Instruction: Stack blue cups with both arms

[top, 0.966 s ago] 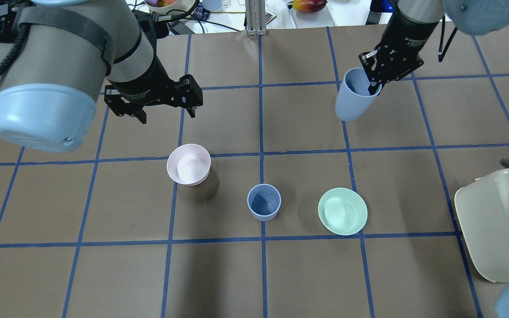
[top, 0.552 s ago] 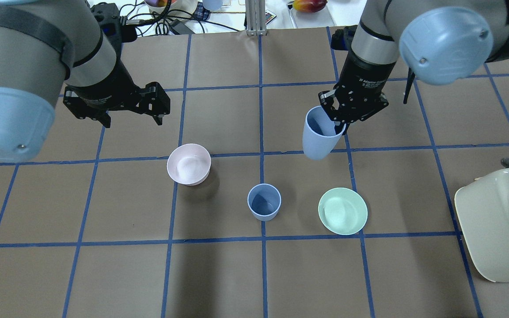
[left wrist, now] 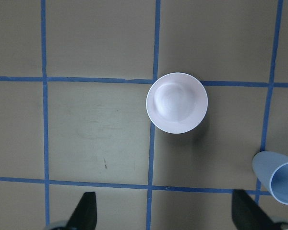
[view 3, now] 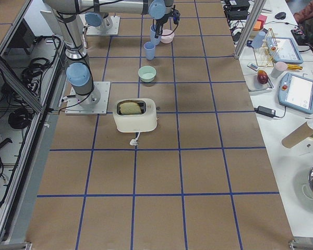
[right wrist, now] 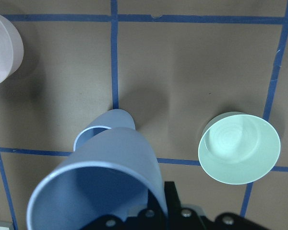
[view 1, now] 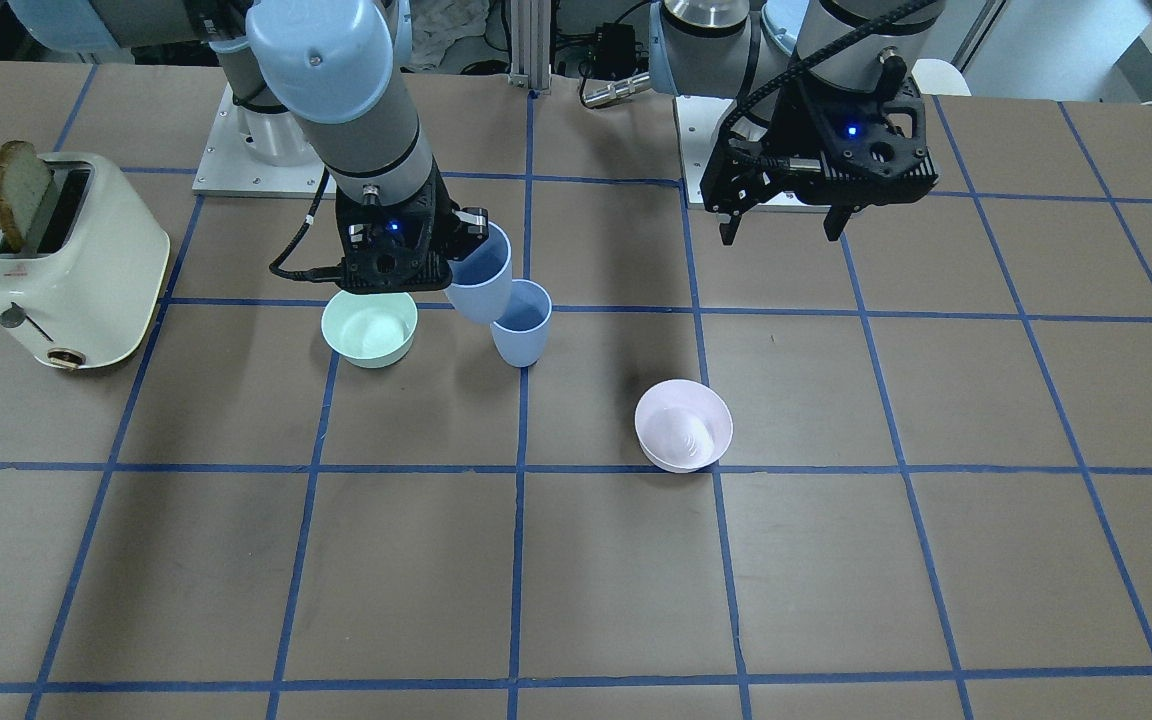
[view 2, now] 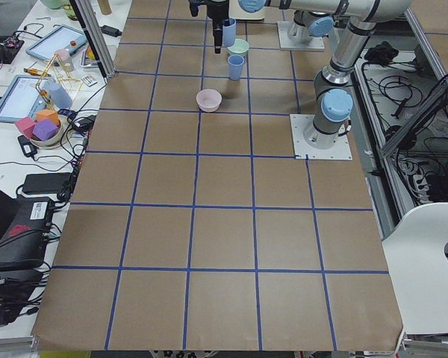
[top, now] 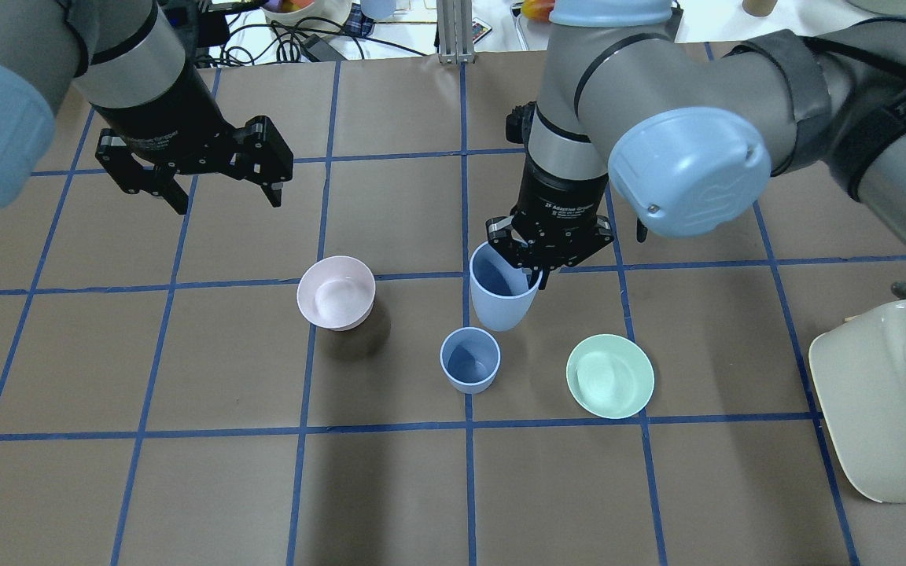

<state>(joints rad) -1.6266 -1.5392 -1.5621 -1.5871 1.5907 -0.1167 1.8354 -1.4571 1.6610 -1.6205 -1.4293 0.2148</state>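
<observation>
I need to release the held blue cup from my right gripper inside the opening of the standing blue cup [view 1: 521, 306] [right wrist: 94, 136].
One blue cup [top: 469, 360] stands upright near the table's middle, also in the front view [view 1: 521, 325]. My right gripper [top: 535, 269] is shut on the rim of the second blue cup [top: 502, 297] and holds it tilted in the air, just behind and slightly right of the standing one. In the right wrist view the held cup [right wrist: 101, 191] covers most of the standing cup [right wrist: 105, 122]. My left gripper [top: 229, 200] is open and empty, high over the table's far left, at the back right in the front view [view 1: 778, 235].
A pale pink bowl [top: 336, 292] sits left of the standing cup. A mint-green bowl [top: 609, 376] sits to its right. A cream toaster [top: 885, 393] holding a slice of bread stands at the right edge.
My right arm has carried the held cup from the far right down toward the centre, next to the standing cup. My left gripper has moved left and farther back, staying open.
</observation>
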